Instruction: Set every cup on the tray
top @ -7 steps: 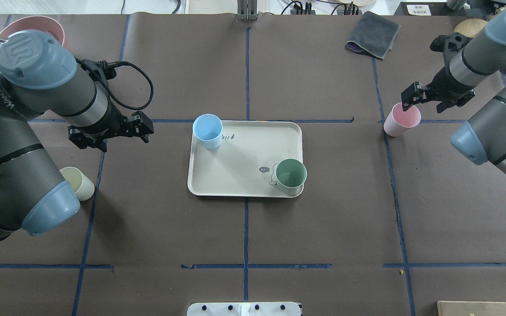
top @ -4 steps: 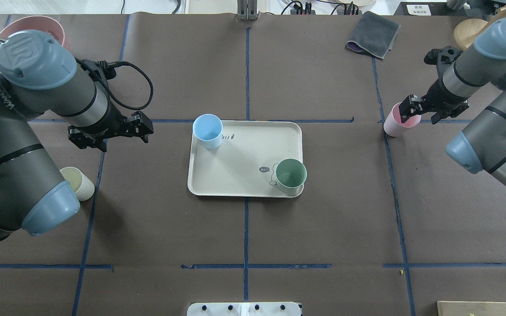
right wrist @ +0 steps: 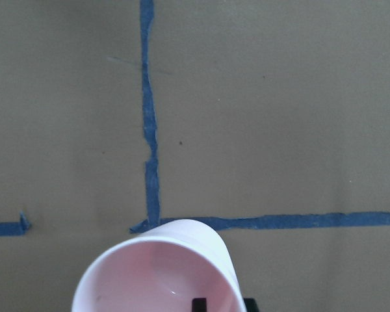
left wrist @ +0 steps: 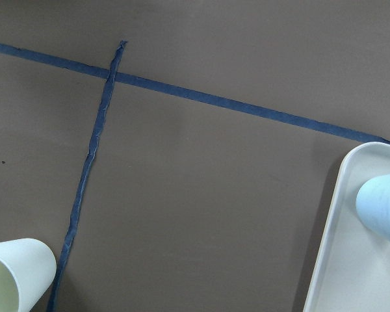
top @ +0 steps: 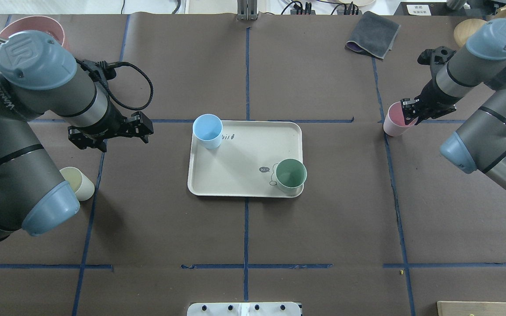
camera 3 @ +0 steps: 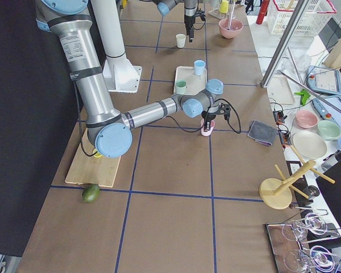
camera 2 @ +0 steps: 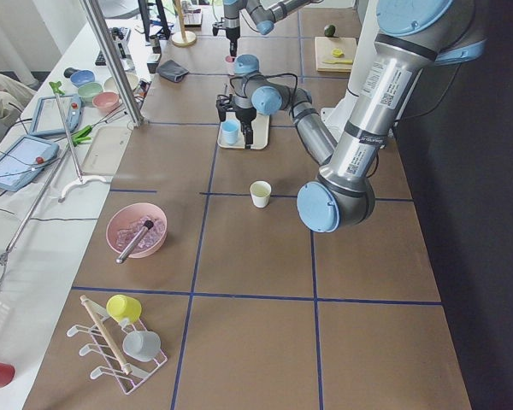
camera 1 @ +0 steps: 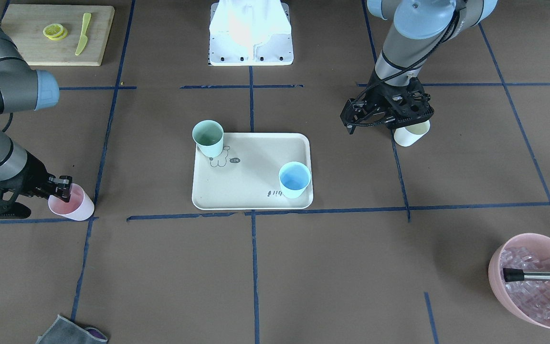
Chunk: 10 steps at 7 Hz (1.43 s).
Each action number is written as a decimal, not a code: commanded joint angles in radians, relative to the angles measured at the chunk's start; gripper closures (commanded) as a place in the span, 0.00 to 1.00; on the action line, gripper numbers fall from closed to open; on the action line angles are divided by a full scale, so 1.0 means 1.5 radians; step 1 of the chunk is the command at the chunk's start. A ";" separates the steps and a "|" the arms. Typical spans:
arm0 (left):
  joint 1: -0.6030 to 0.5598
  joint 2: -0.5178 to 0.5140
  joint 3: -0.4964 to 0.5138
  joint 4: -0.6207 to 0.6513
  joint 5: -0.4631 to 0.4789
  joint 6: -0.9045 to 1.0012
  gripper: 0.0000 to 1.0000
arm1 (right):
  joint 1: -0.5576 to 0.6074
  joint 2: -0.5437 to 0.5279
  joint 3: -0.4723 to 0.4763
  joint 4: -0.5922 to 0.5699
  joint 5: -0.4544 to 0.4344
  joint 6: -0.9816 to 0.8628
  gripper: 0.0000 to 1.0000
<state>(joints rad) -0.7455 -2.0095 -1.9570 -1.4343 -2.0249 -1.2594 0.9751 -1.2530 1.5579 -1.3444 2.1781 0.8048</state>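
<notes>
Next, my right gripper lets go of the pink cup in the tray's empty far corner (camera 1: 207, 189), just on the far side of the mint green cup.
The cream-beige tray (top: 244, 153) lies mid-table. The light blue cup (top: 207, 131) stands in its far left corner and the mint green cup (top: 291, 174) in its near right corner. The pink cup (top: 393, 125) stands on the table right of the tray. My right gripper (top: 411, 113) is shut on its rim, one finger inside, as the right wrist view (right wrist: 156, 273) shows. The cream-white cup (top: 79, 184) stands on the table left of the tray, partly behind my left arm. My left gripper (top: 109, 134) is open and empty, hovering beyond that cup.
A pink bowl of ice cubes (camera 1: 533, 282) with a metal handle stands at the table's far left corner. A grey cloth (top: 374, 34) lies at the far right. A wooden cutting board (camera 1: 55, 33) with lemon slices lies near the robot's base on its right.
My right gripper has come down from above the pink cup onto its rim and its fingers have closed on it. The left arm and all cups have stayed put.
</notes>
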 commanded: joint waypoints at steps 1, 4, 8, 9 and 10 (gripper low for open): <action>0.000 -0.001 0.001 0.000 0.000 -0.001 0.00 | -0.017 0.038 0.001 -0.006 0.000 0.050 1.00; 0.000 0.000 0.002 0.000 0.000 0.000 0.00 | -0.081 0.130 -0.001 -0.009 -0.003 0.253 1.00; 0.002 0.000 0.006 -0.001 0.000 0.000 0.00 | -0.162 0.229 -0.016 -0.063 -0.028 0.443 0.98; 0.002 0.000 0.007 -0.001 0.000 0.000 0.00 | -0.181 0.230 -0.016 -0.062 -0.048 0.465 0.96; 0.002 0.000 0.009 -0.003 0.000 0.000 0.00 | -0.200 0.228 -0.016 -0.060 -0.085 0.467 0.89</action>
<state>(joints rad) -0.7425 -2.0095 -1.9464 -1.4366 -2.0248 -1.2594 0.7097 -0.9147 1.5347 -1.4319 2.1027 1.4876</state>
